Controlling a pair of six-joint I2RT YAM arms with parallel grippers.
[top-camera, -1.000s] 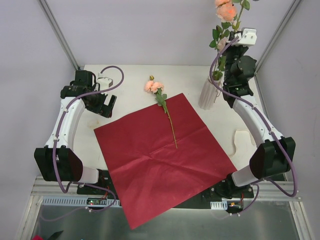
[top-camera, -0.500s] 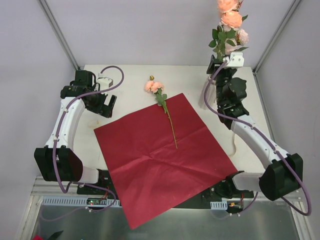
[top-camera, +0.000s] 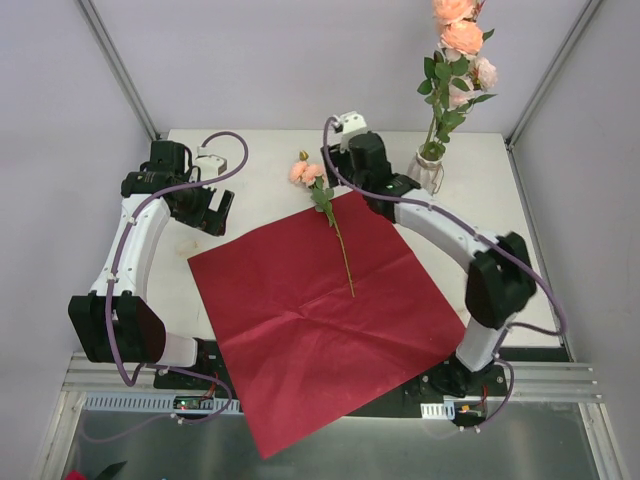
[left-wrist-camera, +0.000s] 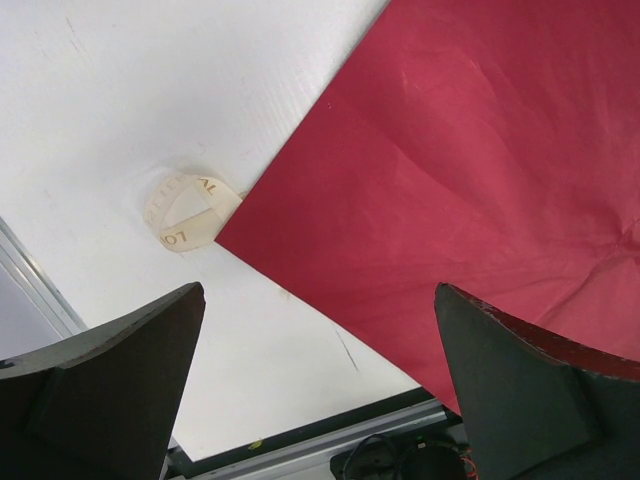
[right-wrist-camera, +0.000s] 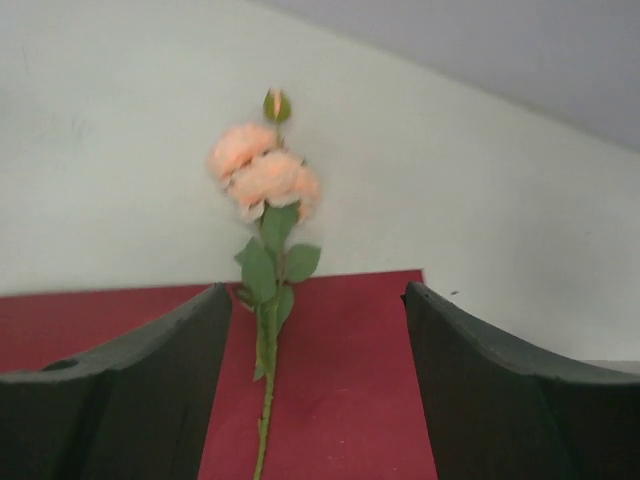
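Note:
My right gripper is to close on the stem (top-camera: 334, 223) (right-wrist-camera: 269, 368) of the single peach rose, below its lowest green leaves.
A single peach rose (top-camera: 327, 207) lies on the back part of a red paper sheet (top-camera: 320, 320), its blooms (top-camera: 308, 172) over the white table. My right gripper (top-camera: 338, 170) hovers open and holds nothing, just right of the blooms near the sheet's back corner. In the right wrist view the rose (right-wrist-camera: 266, 250) runs up between the open fingers (right-wrist-camera: 110, 400), and the gripper (right-wrist-camera: 318, 295) is clear of it. My left gripper (top-camera: 217, 212) is open and holds nothing above the sheet's left corner. The left wrist view (left-wrist-camera: 318, 300) shows that red corner (left-wrist-camera: 450, 180).
A white vase (top-camera: 427, 173) with peach roses (top-camera: 456, 40) stands at the back right. A small cream ribbon roll (left-wrist-camera: 190, 212) lies on the table beside the sheet's left corner. Frame posts rise at the back corners. The sheet's front corner overhangs the table's near edge.
My right arm has swung left from beside the vase to above the sheet's back corner next to the lying rose. The left arm has not moved.

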